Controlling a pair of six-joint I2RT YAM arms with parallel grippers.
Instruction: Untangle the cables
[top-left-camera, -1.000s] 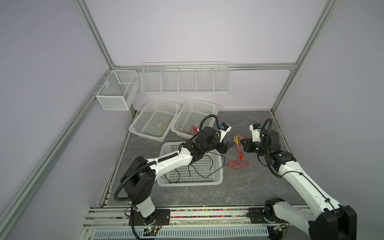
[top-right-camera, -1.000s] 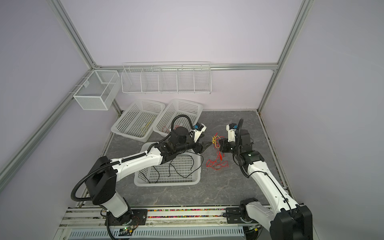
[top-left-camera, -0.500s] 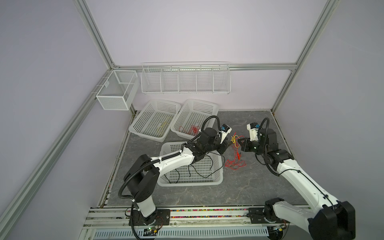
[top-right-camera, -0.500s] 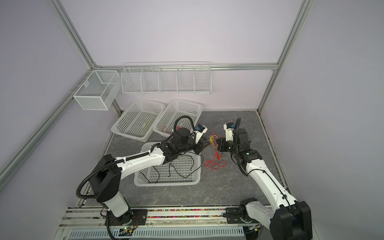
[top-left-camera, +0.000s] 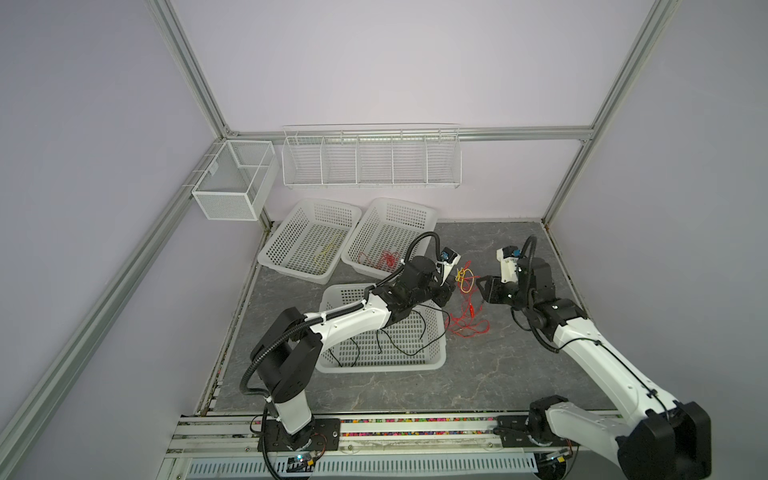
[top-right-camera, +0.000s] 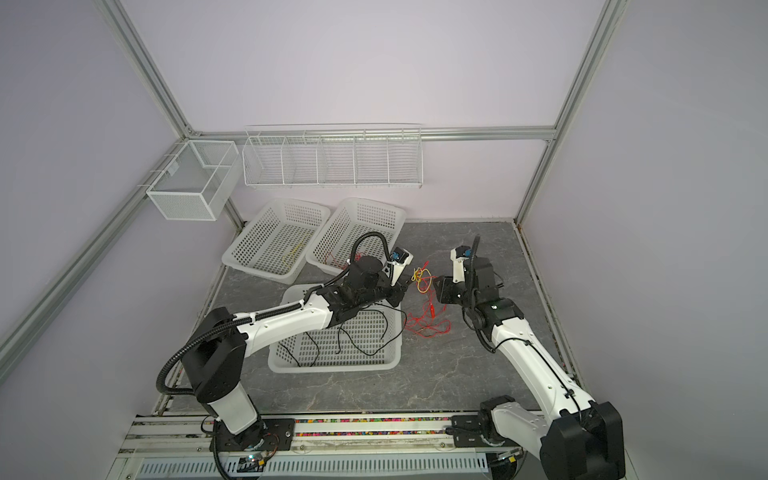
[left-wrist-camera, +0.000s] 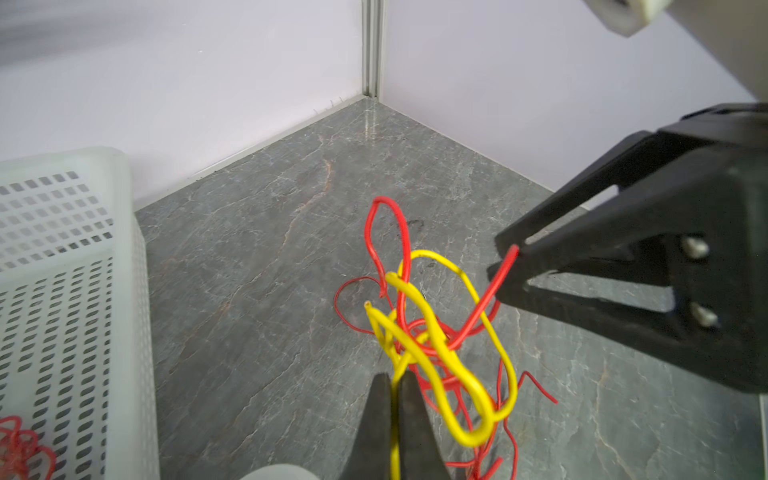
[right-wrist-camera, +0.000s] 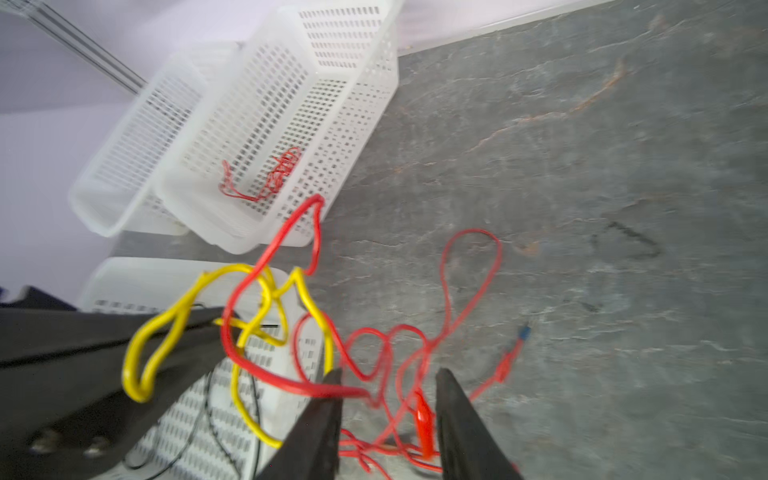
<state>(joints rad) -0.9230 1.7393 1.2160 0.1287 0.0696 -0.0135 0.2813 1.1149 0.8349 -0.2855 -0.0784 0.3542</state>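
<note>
My right gripper will pinch the thick red cable (left-wrist-camera: 493, 289) and pull it clear, because the red cable runs through the yellow loops at my left gripper.
A knot of yellow and red cables (top-left-camera: 465, 277) hangs above the grey floor between my two grippers. My left gripper (left-wrist-camera: 392, 379) is shut on a yellow strand of it, and the yellow loops (left-wrist-camera: 440, 353) bunch just past its tips. My right gripper (right-wrist-camera: 388, 374) faces it with its jaws open. A thick red cable end (right-wrist-camera: 332, 390) lies against one of its fingers, unpinched. Thin red cables (top-left-camera: 465, 326) trail from the knot down to the floor, with a red clip (right-wrist-camera: 422, 415) among them. Both top views show the two grippers (top-right-camera: 405, 287) (top-right-camera: 434, 287) close together.
Three white perforated baskets stand to the left. The near one (top-left-camera: 382, 368) holds black cables (top-left-camera: 409, 349) and lies under my left arm. One far basket (top-left-camera: 399, 203) holds red cables, the other (top-left-camera: 328, 203) a yellow one. A wire shelf (top-left-camera: 370, 156) hangs on the back wall.
My left gripper has reached the knot and shut on a yellow strand. My right gripper, shut a second ago, has opened and let go of the red cable.
</note>
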